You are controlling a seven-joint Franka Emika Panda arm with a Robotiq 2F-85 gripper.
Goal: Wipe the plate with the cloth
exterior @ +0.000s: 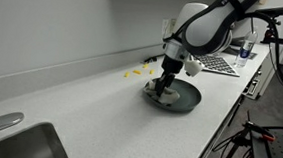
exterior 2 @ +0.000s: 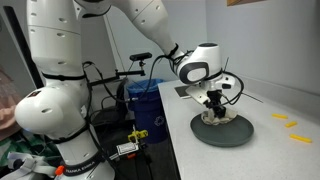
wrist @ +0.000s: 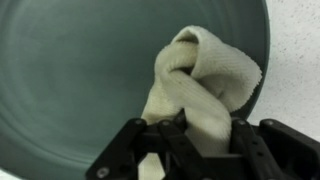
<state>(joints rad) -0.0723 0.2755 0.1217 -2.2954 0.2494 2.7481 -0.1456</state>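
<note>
Next, my gripper lets go of the cloth on the white counter (exterior: 129,106) beside the plate, on the plate's side toward the sink.
A dark grey-green plate (exterior: 185,98) lies on the white counter; it also shows in the other exterior view (exterior 2: 238,133) and fills the wrist view (wrist: 70,70). My gripper (exterior: 162,87) points down over the plate and is shut on a cream cloth (wrist: 200,80). The cloth is bunched and folded, and its free end rests on the plate's inner surface near the right rim. In an exterior view the gripper (exterior 2: 215,111) and the cloth (exterior 2: 218,116) sit on the plate's far side.
Small yellow pieces (exterior: 135,74) lie on the counter beyond the plate, also seen in an exterior view (exterior 2: 285,121). A sink (exterior: 17,142) is at one counter end. A keyboard (exterior: 219,63) and a bottle (exterior: 246,50) stand at the far end. A counter edge runs beside the plate.
</note>
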